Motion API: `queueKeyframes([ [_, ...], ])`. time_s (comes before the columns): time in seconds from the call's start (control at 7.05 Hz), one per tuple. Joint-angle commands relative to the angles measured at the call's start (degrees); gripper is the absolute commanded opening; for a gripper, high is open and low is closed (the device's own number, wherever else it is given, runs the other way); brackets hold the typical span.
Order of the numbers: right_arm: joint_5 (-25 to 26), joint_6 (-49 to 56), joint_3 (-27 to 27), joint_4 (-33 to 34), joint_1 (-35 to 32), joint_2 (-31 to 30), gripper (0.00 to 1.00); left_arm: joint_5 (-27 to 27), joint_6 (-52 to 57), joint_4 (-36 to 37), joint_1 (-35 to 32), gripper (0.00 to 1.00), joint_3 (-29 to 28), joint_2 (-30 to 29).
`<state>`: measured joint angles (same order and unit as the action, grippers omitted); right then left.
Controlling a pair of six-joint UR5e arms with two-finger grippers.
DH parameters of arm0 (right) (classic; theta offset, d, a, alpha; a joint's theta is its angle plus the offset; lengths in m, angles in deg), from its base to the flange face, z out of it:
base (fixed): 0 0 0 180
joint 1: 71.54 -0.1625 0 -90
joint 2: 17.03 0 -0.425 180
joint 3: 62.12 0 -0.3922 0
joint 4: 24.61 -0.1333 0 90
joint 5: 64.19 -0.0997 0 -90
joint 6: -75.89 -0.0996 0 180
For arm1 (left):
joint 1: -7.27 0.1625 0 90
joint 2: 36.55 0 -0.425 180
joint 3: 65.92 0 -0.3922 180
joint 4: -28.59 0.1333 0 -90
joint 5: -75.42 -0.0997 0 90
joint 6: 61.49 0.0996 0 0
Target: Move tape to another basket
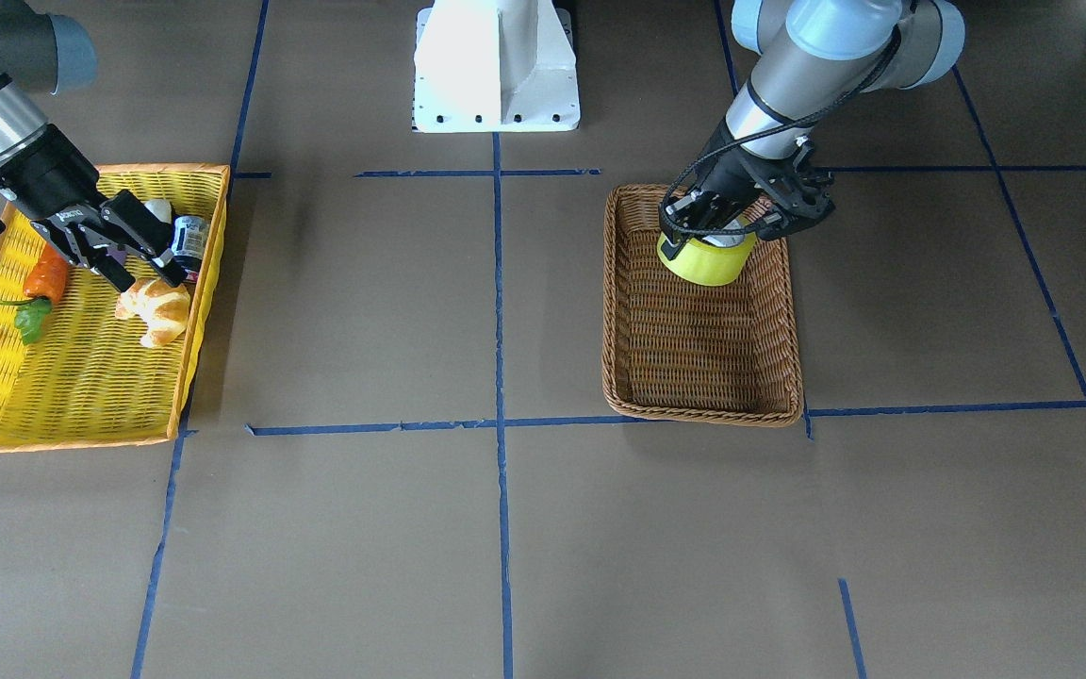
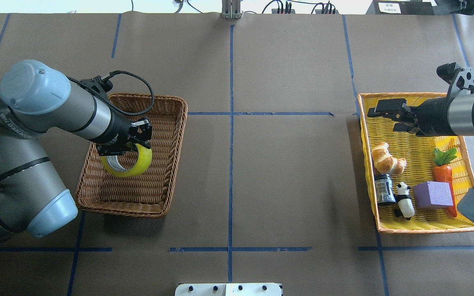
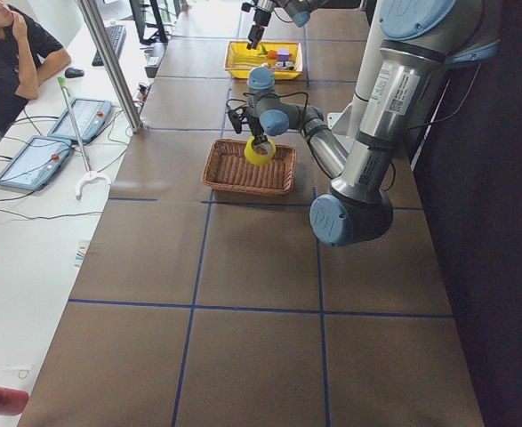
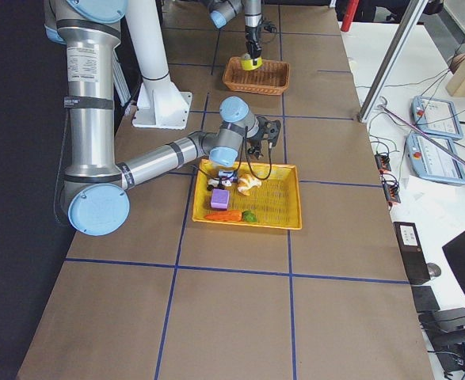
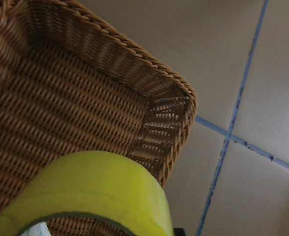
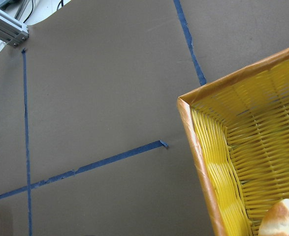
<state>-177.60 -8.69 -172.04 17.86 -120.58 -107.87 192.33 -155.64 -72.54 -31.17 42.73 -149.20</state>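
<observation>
I have a place for the yellow-green tape. Next, my left gripper puts it down on the middle of the brown wicker basket's bottom (image 1: 693, 306) (image 5: 68, 140).
The yellow-green tape (image 1: 705, 262) is held in my left gripper (image 1: 708, 231), whose fingers are shut on the roll's wall. It hangs well above the floor of the brown wicker basket (image 1: 694, 358), over about the middle. The tape (image 2: 128, 163) also shows in the overhead view above the basket (image 2: 138, 193), and in the left wrist view (image 5: 100, 189) with the basket's corner (image 5: 178, 98) behind it. My right gripper (image 1: 145, 273) is open and empty, above the yellow tray by the croissant.
The yellow orange-rimmed tray (image 2: 422, 227) at the robot's right holds a croissant (image 2: 387, 161), a carrot (image 2: 444, 172), a dark can (image 2: 383, 188), a panda figure (image 2: 404, 199) and a purple block (image 2: 433, 194). The robot's white base (image 1: 496, 66) stands at the table's robot side.
</observation>
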Motion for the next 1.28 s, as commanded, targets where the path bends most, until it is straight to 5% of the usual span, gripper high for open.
queueKeyframes([
  [0.0,0.03,0.21,-0.04,0.24,0.18,0.13,1.00,-0.01,-0.42,1.73,1.00,0.00,-5.97,-2.84],
  [0.43,-0.58,0.12,-0.04,0.15,0.26,0.75,1.00,-1.14,-0.07,1.64,1.35,0.00,-10.63,-5.02],
  [0.99,-0.58,0.03,0.14,-0.03,0.44,1.62,1.00,-1.68,0.11,1.29,1.61,0.12,-12.14,-5.31],
  [1.13,-0.49,0.03,0.14,-0.03,0.44,1.63,1.00,-1.68,0.19,1.29,1.61,0.53,-12.14,-5.13],
])
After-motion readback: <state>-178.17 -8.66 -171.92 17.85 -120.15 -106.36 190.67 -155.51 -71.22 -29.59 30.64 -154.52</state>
